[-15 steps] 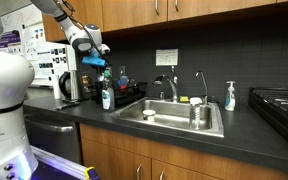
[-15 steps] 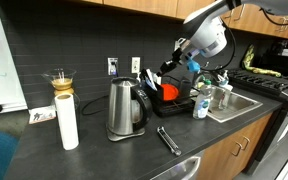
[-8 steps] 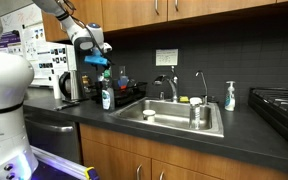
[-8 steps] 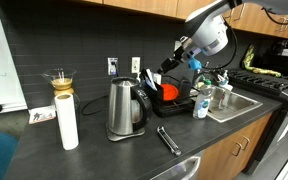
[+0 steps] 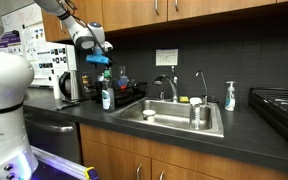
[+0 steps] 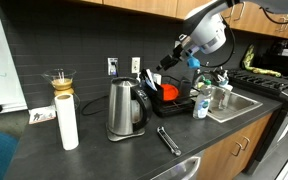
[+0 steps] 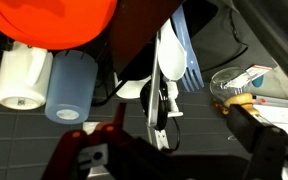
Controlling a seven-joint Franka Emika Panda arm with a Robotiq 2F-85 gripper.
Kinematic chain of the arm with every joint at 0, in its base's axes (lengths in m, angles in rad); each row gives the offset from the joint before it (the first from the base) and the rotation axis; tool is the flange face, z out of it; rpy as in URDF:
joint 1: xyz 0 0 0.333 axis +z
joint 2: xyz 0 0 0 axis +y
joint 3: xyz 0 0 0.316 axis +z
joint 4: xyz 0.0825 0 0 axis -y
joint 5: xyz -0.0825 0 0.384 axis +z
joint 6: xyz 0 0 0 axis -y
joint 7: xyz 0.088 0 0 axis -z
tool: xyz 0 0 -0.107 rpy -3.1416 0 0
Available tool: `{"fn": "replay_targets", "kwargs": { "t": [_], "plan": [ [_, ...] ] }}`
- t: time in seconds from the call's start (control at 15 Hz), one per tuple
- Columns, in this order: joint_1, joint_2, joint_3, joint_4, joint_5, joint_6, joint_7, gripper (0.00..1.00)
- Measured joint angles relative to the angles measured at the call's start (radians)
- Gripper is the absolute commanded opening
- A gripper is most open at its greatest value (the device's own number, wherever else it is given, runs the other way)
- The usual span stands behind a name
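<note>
The robot's gripper needs to next go down to the upper end (image 5: pixel 107 73) (image 7: pixel 158 130) of the metal-and-black utensil beside the white spoon and blue fork and close there.
My gripper (image 7: pixel 174 152) hangs open above a black dish rack (image 6: pixel 184 106), its dark fingers (image 7: pixel 269 140) spread wide with nothing between them. Directly under it a metal-and-black utensil (image 7: pixel 160 105) stands among a white spoon (image 7: pixel 170 62) and a blue fork (image 7: pixel 188 60). An orange plate (image 7: pixel 59 20), a white cup (image 7: pixel 22 80) and a pale blue cup (image 7: pixel 70 85) sit beside them in the rack. In both exterior views the gripper (image 5: pixel 99 60) (image 6: pixel 174 62) hovers over the rack (image 5: pixel 126 95) on the dark counter, apart from everything in it.
A steel kettle (image 6: pixel 125 108) and a pour-over jug behind a white roll (image 6: pixel 64 112) stand on the counter, with a utility knife (image 6: pixel 168 139) near the front edge. A soap bottle (image 5: pixel 106 98), the sink (image 5: pixel 174 118), its faucet (image 5: pixel 170 86) and a stove (image 5: pixel 282 102) lie along the counter.
The jaws have stayed open, not yet gripping the utensil in the rack. The gripper has lifted slightly.
</note>
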Motion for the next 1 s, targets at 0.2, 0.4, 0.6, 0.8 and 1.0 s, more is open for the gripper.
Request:
{"fn": "replay_targets", "kwargs": {
  "t": [0.2, 0.4, 0.6, 0.8, 1.0],
  "plan": [
    [0.001, 0.024, 0.001, 0.024, 0.014, -0.016, -0.012, 1.00],
    [0.004, 0.056, 0.002, 0.054, 0.037, -0.029, -0.035, 1.00],
    [0.004, 0.090, 0.002, 0.084, 0.039, -0.034, -0.045, 1.00],
    [0.004, 0.124, 0.002, 0.115, 0.039, -0.037, -0.050, 1.00],
    [0.003, 0.156, 0.002, 0.148, 0.040, -0.047, -0.054, 1.00]
  ]
}}
